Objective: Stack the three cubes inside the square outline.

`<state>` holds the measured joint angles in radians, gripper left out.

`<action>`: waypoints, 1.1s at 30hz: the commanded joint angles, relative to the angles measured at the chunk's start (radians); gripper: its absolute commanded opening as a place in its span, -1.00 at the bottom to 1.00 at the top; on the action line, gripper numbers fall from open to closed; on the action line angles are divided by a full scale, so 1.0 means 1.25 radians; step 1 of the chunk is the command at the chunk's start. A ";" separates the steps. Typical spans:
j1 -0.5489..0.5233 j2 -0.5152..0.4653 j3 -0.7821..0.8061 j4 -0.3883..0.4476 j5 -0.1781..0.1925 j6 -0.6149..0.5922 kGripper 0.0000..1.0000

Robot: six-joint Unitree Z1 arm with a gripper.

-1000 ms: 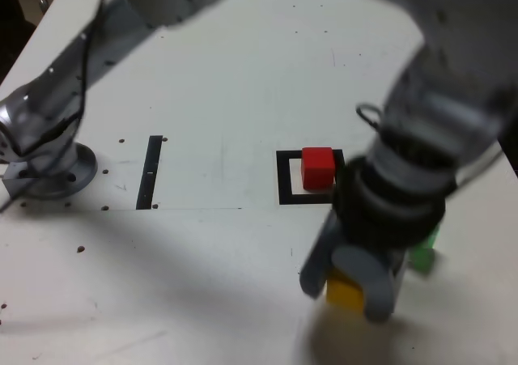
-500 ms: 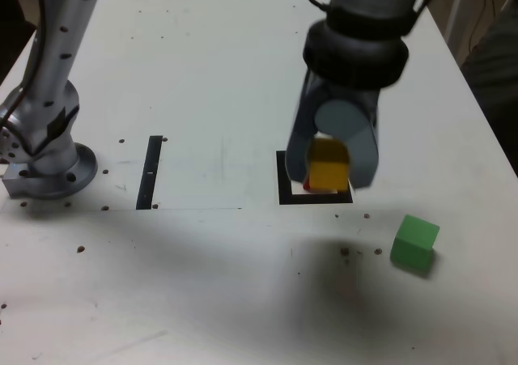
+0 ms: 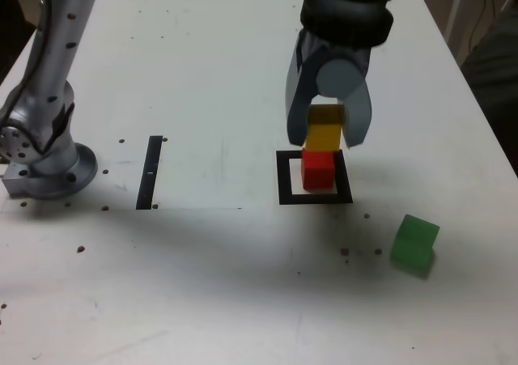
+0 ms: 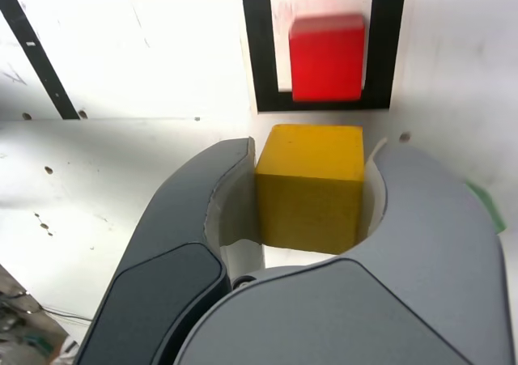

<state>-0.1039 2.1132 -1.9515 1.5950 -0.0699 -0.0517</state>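
Next, I let go of the yellow cube on top of the red cube [image 3: 318, 146] [image 4: 327, 60] inside the black square outline.
My gripper [image 3: 325, 132] is shut on the yellow cube [image 3: 324, 130], held in the air just above and behind the red cube [image 3: 318, 170]. The red cube sits inside the black square outline [image 3: 282, 179]. In the wrist view the yellow cube [image 4: 311, 184] is clamped between both fingers, with the red cube [image 4: 327, 57] inside the square outline [image 4: 252, 49] beyond it. The green cube [image 3: 415, 244] lies on the table toward the exterior view's right, apart from the outline; a sliver of the green cube [image 4: 488, 197] shows past one finger.
A thin black strip [image 3: 150, 171] is taped to the white table on the exterior view's left, near the arm's base [image 3: 44, 167]. In the wrist view the strip [image 4: 32, 53] runs diagonally. Small dark specks dot the table.
The gripper carried the yellow cube from the table's near side up and back to the outline. It now hangs higher, so the red cube shows below it.
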 commanded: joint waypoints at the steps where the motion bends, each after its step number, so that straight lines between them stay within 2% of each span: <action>1: 0.011 0.010 0.004 0.006 -0.002 0.010 -0.46; 12: 0.040 0.039 0.019 -0.013 -0.013 0.050 -0.46; 33: 0.061 0.072 0.039 -0.036 -0.014 0.079 -0.46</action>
<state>-0.0292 2.1976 -1.9061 1.5494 -0.0860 0.0448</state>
